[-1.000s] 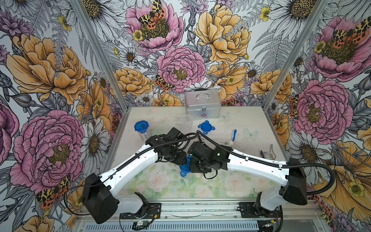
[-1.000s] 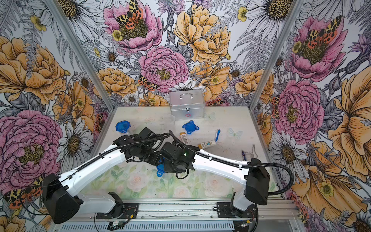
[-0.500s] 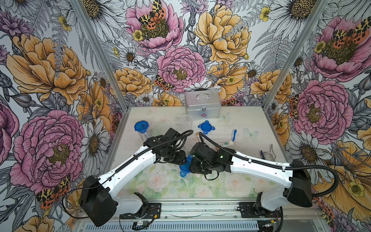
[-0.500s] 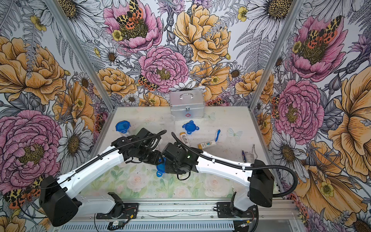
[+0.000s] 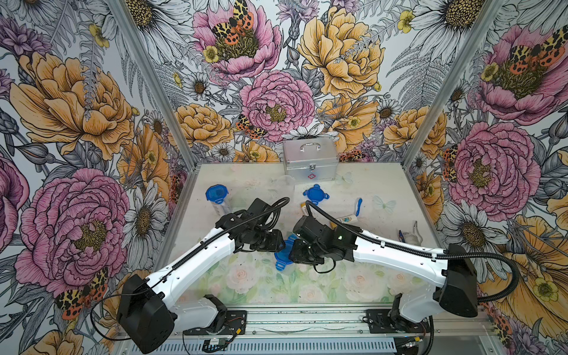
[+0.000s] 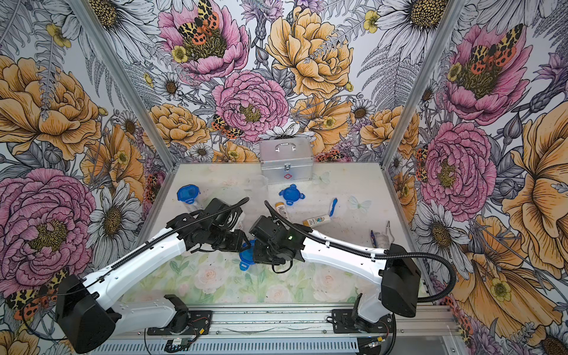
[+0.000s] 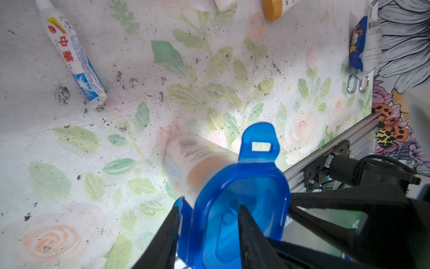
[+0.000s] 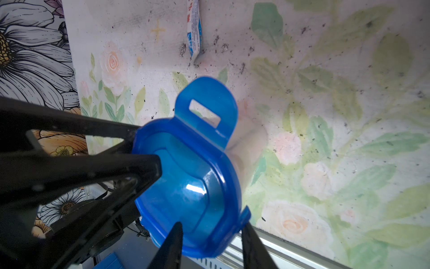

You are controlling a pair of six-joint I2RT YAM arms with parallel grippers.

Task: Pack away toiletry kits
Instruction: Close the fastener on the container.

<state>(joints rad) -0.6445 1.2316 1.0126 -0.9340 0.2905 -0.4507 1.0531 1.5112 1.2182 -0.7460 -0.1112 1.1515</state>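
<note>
I can see the blue lid's far tab sticking up away from both grippers, so next I regrip the lid (image 8: 229,174) with my right gripper and turn the tab toward my left gripper.
A clear cup (image 7: 193,158) with a white bottle inside stands mid-table under a blue clip-tab lid (image 5: 282,255) (image 6: 246,256). My left gripper (image 7: 208,207) (image 5: 280,246) is shut on one side of the lid, one finger outside a side tab and one on the lid's top. My right gripper (image 8: 212,224) (image 5: 291,253) is part open on the opposite side, its fingers placed in the same way. One tab (image 7: 258,142) (image 8: 207,104) sticks up unclipped. A white-blue tube (image 7: 72,53) (image 8: 194,30) lies close by; the left arm hides it in both top views.
A lidded cup (image 5: 217,196) stands at the back left and a loose blue lid (image 5: 315,194) lies before the silver case (image 5: 309,164). An orange-capped bottle (image 5: 304,209), another bottle (image 5: 345,219) and a toothbrush (image 5: 358,206) lie behind my right arm. Small items (image 5: 407,236) sit at the right edge.
Both wrists have shifted only slightly around the lid. The cup and lid stay in the same spot, and both grips look the same.
</note>
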